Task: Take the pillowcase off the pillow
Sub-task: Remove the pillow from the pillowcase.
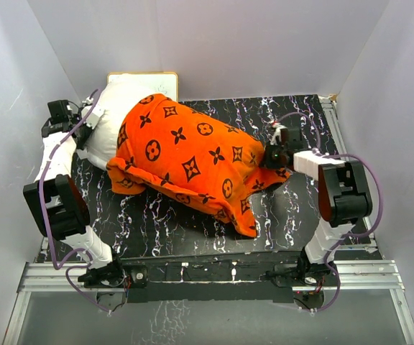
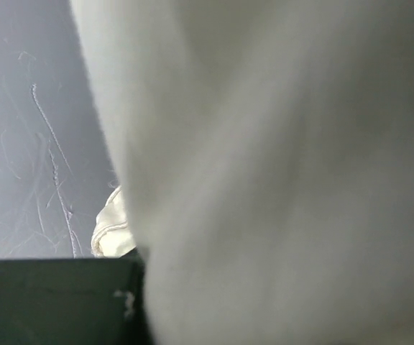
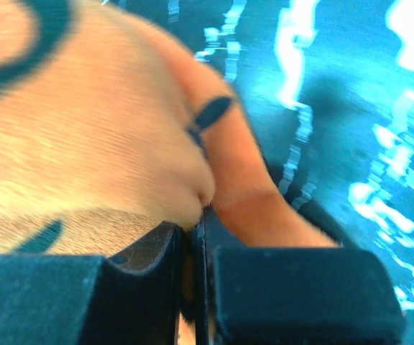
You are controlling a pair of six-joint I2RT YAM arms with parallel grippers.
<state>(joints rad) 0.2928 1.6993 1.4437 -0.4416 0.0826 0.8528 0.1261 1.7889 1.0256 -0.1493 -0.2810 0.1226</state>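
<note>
The pillow's white end bulges over the left gripper's fingers, so the left gripper should lift clear and pinch the white fabric [image 1: 118, 94] near the whiteboard from above.
The orange pillowcase [image 1: 192, 154] with dark brown motifs covers most of the pillow [image 1: 113, 108], whose plain white end sticks out at the back left. My left gripper [image 1: 88, 128] is at that white end. In the left wrist view the white pillow fabric [image 2: 279, 172] fills the frame right against one dark finger [image 2: 49, 302]; the other finger is hidden. My right gripper [image 1: 273, 154] is shut on the pillowcase's right corner. In the right wrist view the orange fabric [image 3: 85, 144] is pinched between the closed jaws of the gripper [image 3: 200, 237].
A small framed whiteboard [image 1: 157, 77] leans at the back behind the pillow. The black marbled tabletop [image 1: 192, 230] shows in front of the pillow and in the right wrist view [image 3: 351, 108]. White walls close in the left, back and right.
</note>
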